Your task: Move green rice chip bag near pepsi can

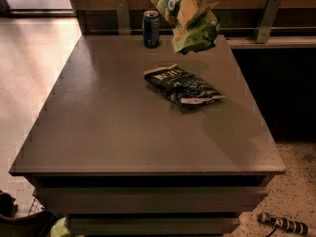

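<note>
I need to let go of the green rice chip bag on the table (183, 50) behind the navy bag, close beside the pepsi can.
The green rice chip bag (190, 26) hangs in the air above the far edge of the grey table (113, 127), dark green end with white lettering up, lime end down. My gripper (193, 6) comes in from the top edge and is shut on the bag's upper part. A beige finger (187, 11) lies across the bag's front. The pepsi can (151, 28) stands upright on the table's far edge, just left of the hanging bag and apart from it.
A dark navy bag (183, 85) with white lettering lies flat on the table, in front of the hanging bag. A wooden rail with metal brackets (266, 16) runs behind the table. A tool (284, 224) lies on the floor at bottom right.
</note>
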Robot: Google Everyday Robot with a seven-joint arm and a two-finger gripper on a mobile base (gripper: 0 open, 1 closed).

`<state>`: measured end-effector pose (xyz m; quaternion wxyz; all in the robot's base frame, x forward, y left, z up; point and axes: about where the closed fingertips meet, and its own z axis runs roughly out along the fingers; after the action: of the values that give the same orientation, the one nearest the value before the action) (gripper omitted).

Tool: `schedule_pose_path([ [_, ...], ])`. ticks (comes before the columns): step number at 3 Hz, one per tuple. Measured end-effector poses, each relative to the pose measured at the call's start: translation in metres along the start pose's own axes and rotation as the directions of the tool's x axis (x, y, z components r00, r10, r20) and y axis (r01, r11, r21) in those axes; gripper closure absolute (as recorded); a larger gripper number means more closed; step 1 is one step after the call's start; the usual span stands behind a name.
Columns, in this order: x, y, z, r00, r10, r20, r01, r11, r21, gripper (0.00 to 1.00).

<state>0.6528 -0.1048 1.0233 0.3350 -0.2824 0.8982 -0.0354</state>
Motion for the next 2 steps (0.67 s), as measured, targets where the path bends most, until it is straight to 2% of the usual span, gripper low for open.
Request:
schedule_pose_path([
  [1, -0.012, -0.037, 0.039, 0.994, 0.106, 0.002, -0.106, 0.9941, 0.021, 1.0],
  [2, -0.025, -0.067, 0.082, 0.978, 0.209, 0.02, -0.21, 0.9773, 0.03, 1.0],
])
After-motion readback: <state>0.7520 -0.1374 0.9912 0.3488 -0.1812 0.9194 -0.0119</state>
